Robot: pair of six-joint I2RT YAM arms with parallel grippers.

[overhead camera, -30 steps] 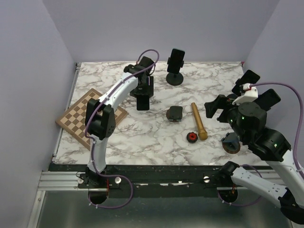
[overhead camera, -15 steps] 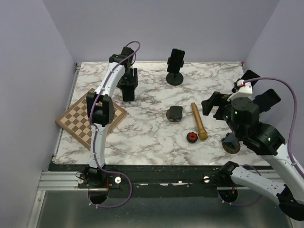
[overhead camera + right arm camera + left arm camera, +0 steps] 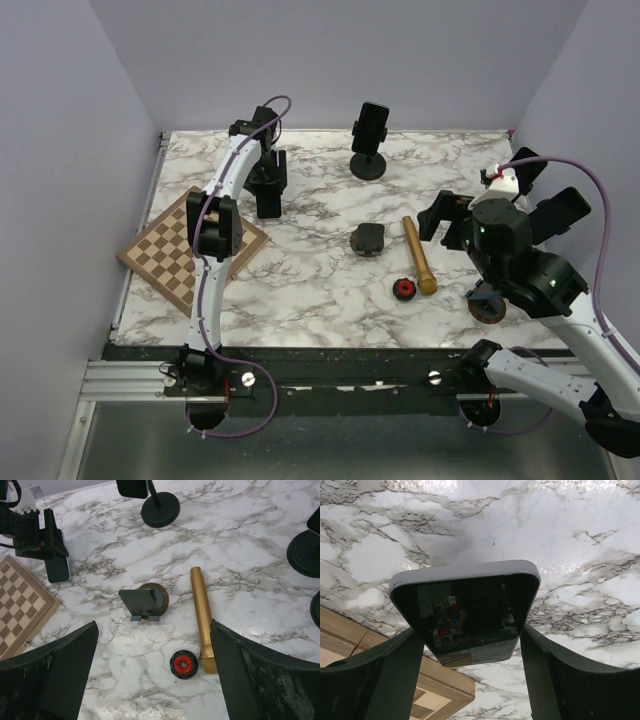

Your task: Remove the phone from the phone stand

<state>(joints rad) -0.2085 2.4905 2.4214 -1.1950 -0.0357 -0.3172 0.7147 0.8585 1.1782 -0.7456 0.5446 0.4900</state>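
Note:
Next, I let go of the white-edged phone with my left gripper on the marble (image 3: 266, 202) just behind the chessboard's corner nearest the phone stand.
My left gripper (image 3: 268, 185) is at the back left of the table, shut on a white-edged phone with a black screen (image 3: 465, 615). The phone's edges sit between both fingers (image 3: 375, 680). It also shows in the top view (image 3: 268, 202) and the right wrist view (image 3: 58, 568), hanging low over the marble beside the chessboard. The small dark phone stand (image 3: 368, 240) stands empty mid-table, also in the right wrist view (image 3: 142, 603). My right gripper (image 3: 497, 222) is open and empty, held high right of the stand (image 3: 152, 630).
A chessboard (image 3: 190, 245) lies at the left edge. A tall black holder on a round base (image 3: 370, 140) stands at the back. A golden cylinder (image 3: 419, 255) and a red-and-black cap (image 3: 404, 290) lie right of the stand. A brown round object (image 3: 487, 303) sits by the right arm.
My left gripper has carried the phone left and back, from beside the tall holder to near the chessboard's far corner. The right arm has shifted slightly left.

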